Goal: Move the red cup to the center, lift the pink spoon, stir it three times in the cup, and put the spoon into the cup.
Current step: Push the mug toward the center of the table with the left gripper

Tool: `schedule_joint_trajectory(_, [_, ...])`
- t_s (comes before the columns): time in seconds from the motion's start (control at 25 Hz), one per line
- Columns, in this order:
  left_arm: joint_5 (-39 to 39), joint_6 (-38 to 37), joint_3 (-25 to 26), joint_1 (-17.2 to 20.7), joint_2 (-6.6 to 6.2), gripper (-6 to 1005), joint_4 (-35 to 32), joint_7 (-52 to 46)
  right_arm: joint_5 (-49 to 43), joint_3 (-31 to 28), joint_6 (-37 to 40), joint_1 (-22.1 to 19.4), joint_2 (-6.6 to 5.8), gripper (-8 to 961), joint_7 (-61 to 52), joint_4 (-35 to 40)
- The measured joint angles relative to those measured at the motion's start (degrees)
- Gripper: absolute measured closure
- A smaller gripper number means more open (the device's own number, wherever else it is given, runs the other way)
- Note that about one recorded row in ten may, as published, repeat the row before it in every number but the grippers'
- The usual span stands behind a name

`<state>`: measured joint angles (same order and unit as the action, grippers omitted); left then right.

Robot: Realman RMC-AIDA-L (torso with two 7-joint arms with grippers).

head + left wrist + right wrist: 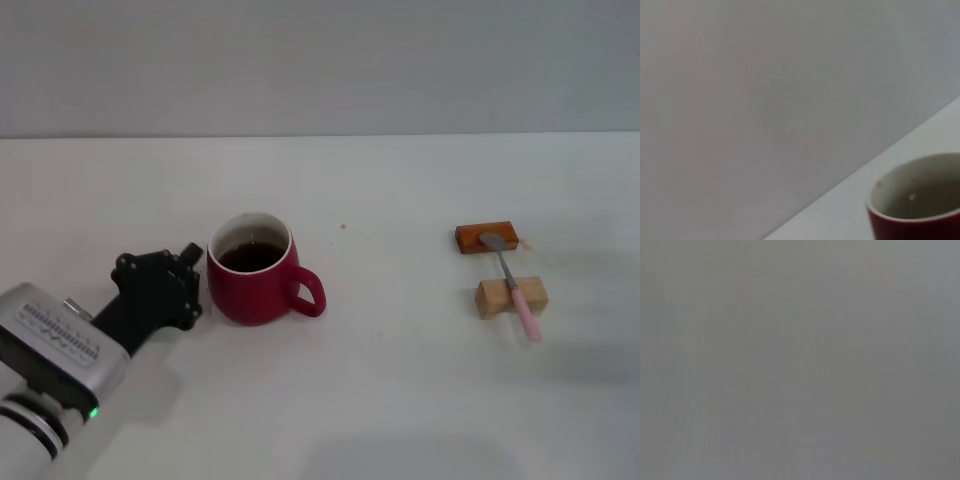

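I should push the red cup with my left gripper across the bare table [311, 320] to the right, towards the wooden blocks.
The red cup [255, 270] stands left of the middle of the white table [400, 400]. It holds dark liquid and its handle points right. In the left wrist view the red cup [920, 210] shows its rim and white inside at close range. My left gripper [196, 282] is right against the cup's left side, at the end of the arm that comes in from the lower left. The pink spoon [515, 290] lies at the right, its silver bowl on an orange-brown block [486, 238] and its neck across a tan wooden block [511, 296]. The right gripper is out of view.
A pale wall [320, 60] rises behind the table's far edge. The right wrist view shows only a plain grey surface. Bare tabletop lies between the cup and the two blocks.
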<state>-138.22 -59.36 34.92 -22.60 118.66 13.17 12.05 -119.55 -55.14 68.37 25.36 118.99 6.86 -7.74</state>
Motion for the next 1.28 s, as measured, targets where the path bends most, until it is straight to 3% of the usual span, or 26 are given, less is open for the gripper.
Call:
schedule_joint_trajectory(0.24, [0.31, 3.71, 5.72, -2.65, -0.12, 1000, -0.59, -0.01, -0.05, 0.12, 0.01, -0.05, 0.01, 421, -0.02, -0.07])
schedule_joint_trajectory(0.4, [0.03, 6.75, 6.23, -4.86, -0.16, 1000, -0.91, -0.01, -0.07, 0.13, 0.08, 0.04, 0.01, 422, -0.02, -0.04])
schedule_joint_trajectory(0.76, [-0.20, 8.20, 1.70, -6.15, 0.06, 1001, 0.77, 3.08, -0.02, -0.17, 0.01, 0.20, -0.08, 422, -0.02, -0.01])
schedule_joint_trajectory(1.28, [-0.28, 6.94, -2.58, -4.47, 0.16, 997, 4.79, 3.65, -0.07, 0.13, -0.35, 1.02, -0.17, 422, -0.01, 0.01])
